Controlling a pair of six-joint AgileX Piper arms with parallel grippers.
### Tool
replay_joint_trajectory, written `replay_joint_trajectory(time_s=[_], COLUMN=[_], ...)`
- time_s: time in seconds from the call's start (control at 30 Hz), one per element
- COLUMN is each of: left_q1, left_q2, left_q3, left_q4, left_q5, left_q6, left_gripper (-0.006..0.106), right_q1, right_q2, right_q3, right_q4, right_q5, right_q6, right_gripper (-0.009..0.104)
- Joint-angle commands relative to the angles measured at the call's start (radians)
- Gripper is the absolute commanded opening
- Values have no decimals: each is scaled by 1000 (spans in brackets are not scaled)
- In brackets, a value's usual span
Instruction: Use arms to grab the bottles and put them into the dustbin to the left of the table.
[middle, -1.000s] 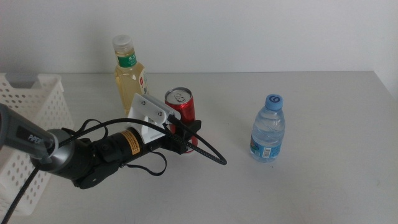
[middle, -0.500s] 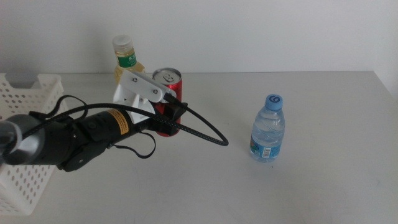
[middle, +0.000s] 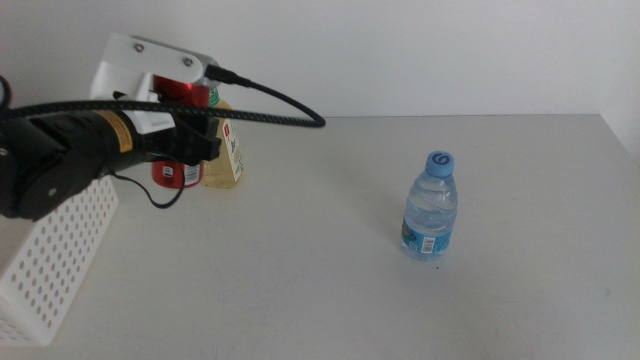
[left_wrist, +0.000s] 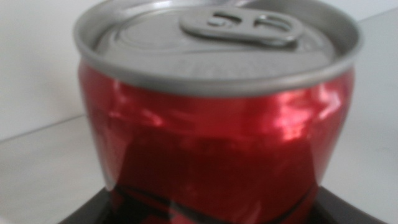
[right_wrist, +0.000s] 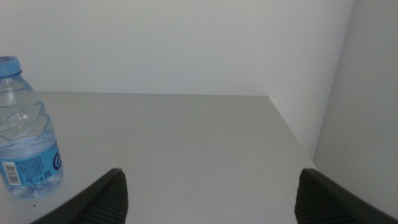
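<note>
Next, my left gripper lets go of the red can on the bottom inside the white perforated dustbin (middle: 22, 217), along the dustbin's outer side.
My left gripper (middle: 188, 140) is shut on the red can (middle: 178, 172) and holds it in the air near the table's left end, beside the white perforated dustbin (middle: 60, 250). In the left wrist view the can (left_wrist: 214, 124) fills the picture, upright between the dark jaws. The bottle of pale yellow liquid (middle: 226, 152) stands just behind the can, partly hidden by the arm. The small water bottle with a blue cap (middle: 431, 206) stands alone to the right. My right gripper (right_wrist: 214, 199) is open, low over the table, with the water bottle (right_wrist: 26, 143) ahead to one side.
The left arm's black cable (middle: 280, 108) arcs out over the table's back. A white wall (right_wrist: 367, 93) rises close beside the right gripper. The dustbin's near wall reaches the picture's bottom left corner.
The left gripper has lifted the red can off the table and carried it up and left, from the middle of the table to beside the dustbin. The water bottle has not moved.
</note>
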Motion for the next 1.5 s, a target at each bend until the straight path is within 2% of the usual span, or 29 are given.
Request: replay_joint_trajectory(time_s=[0.0,0.13,0.3,0.4,0.57,0.8,1.03,1.23,1.47], left_q1=[24,122,280,377,495,574,587,587,587], left_q2=[-83,-105,-87,-52,18,138,249,331,408], left_q3=[-88,-203,-402,-502,-621,-653,-653,-653,-653], left_q4=[-55,-195,-371,-440,-522,-525,-523,-451,-436], left_q5=[58,301,577,727,882,963,966,968,968], left_q6=[-1,130,391,507,584,619,622,620,620], left_gripper=[11,11,10,10,10,10,10,10,10], right_q1=[-5,-5,-5,-5,-5,-5,-5,-5,-5], right_q2=[-21,-21,-21,-21,-21,-21,-21,-21,-21], right_q3=[-9,-9,-9,-9,-9,-9,-9,-9,-9], right_q4=[-9,-9,-9,-9,-9,-9,-9,-9,-9], right_q5=[-71,-71,-71,-71,-71,-71,-71,-71,-71], right_q6=[-10,-10,-10,-10,-10,-10,-10,-10,-10], right_gripper=[94,94,94,94,94,94,94,94,94])
